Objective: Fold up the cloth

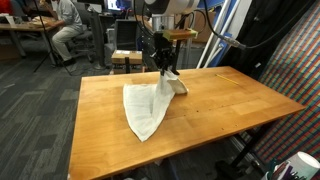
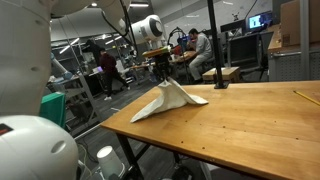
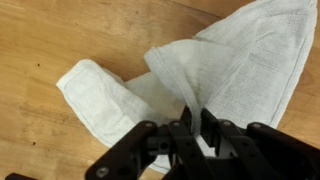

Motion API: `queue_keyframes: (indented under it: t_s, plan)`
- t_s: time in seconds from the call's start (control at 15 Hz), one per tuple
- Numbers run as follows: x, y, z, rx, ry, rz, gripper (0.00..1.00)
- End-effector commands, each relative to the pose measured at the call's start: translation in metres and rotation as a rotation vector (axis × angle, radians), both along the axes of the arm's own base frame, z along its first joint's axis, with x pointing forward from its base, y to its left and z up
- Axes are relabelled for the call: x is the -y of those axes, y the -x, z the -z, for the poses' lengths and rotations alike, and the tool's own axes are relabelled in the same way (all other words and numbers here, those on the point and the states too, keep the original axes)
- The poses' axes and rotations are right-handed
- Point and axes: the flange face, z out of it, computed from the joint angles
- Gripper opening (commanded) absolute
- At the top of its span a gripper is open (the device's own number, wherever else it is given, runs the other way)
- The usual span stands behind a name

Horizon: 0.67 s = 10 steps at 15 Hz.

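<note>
I need to let go of the lifted part on the white cloth's flat corner (image 1: 131, 91) that is farthest from the pencil.
A white cloth (image 1: 147, 104) lies on the wooden table (image 1: 230, 100), one part lifted into a peak. My gripper (image 1: 163, 68) is shut on that lifted part and holds it above the table. In an exterior view the cloth (image 2: 170, 98) rises like a tent under the gripper (image 2: 164, 77). In the wrist view the cloth (image 3: 240, 60) hangs from between the black fingers (image 3: 193, 128), with a folded flap (image 3: 95, 95) lying on the wood at the left.
The table (image 2: 250, 125) has free wood all round the cloth. A pencil (image 2: 306, 97) lies near its far edge. Chairs, desks and seated people (image 1: 68, 28) are in the background, away from the table.
</note>
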Motion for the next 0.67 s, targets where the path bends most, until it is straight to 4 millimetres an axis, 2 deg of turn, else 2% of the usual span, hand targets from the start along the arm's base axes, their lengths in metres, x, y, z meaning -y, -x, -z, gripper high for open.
queue_keyframes:
  t_s: [0.0,0.4,0.6]
  plan:
    - [-0.027,-0.026,-0.006,-0.019,0.049,-0.028,0.07]
    - [-0.065,-0.035,-0.002,-0.055,0.086,-0.069,0.07]
    - [-0.091,-0.037,-0.011,-0.041,0.082,-0.104,0.07]
